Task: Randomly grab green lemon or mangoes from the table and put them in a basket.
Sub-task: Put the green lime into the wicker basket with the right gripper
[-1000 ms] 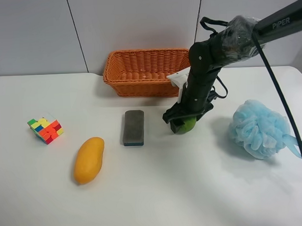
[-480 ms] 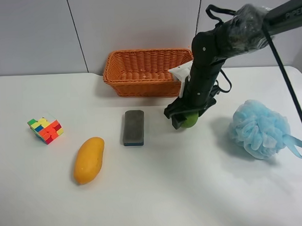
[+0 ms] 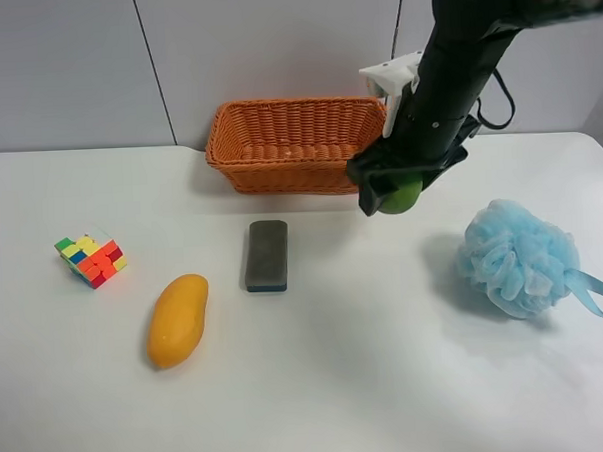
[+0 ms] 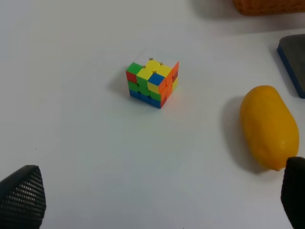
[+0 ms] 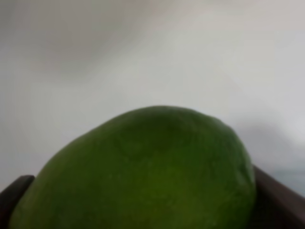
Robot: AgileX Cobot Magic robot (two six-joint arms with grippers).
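Observation:
I will release the green lemon from my right gripper inside the basket (image 3: 329,139), toward the side of the basket that is closer to the bath pouf.
The green lemon (image 3: 402,195) hangs in my right gripper (image 3: 390,192), lifted above the white table (image 3: 318,385) just right of the basket's front corner. It fills the right wrist view (image 5: 143,171), with dark fingers (image 5: 274,195) at its sides. The orange-brown wicker basket (image 3: 296,144) stands at the back, nothing showing inside. The yellow-orange mango (image 3: 177,318) lies on the table at the front left; it also shows in the left wrist view (image 4: 269,126). My left gripper (image 4: 157,200) is open above the table, its fingertips (image 4: 21,195) wide apart.
A grey rectangular block (image 3: 268,254) lies between mango and basket. A multicoloured puzzle cube (image 3: 91,260) sits at the left, also in the left wrist view (image 4: 152,83). A blue bath pouf (image 3: 518,259) with a ribbon lies at the right.
My right gripper has lifted the green lemon off the table and carried it up and back, toward the basket's right end. Nothing else moved.

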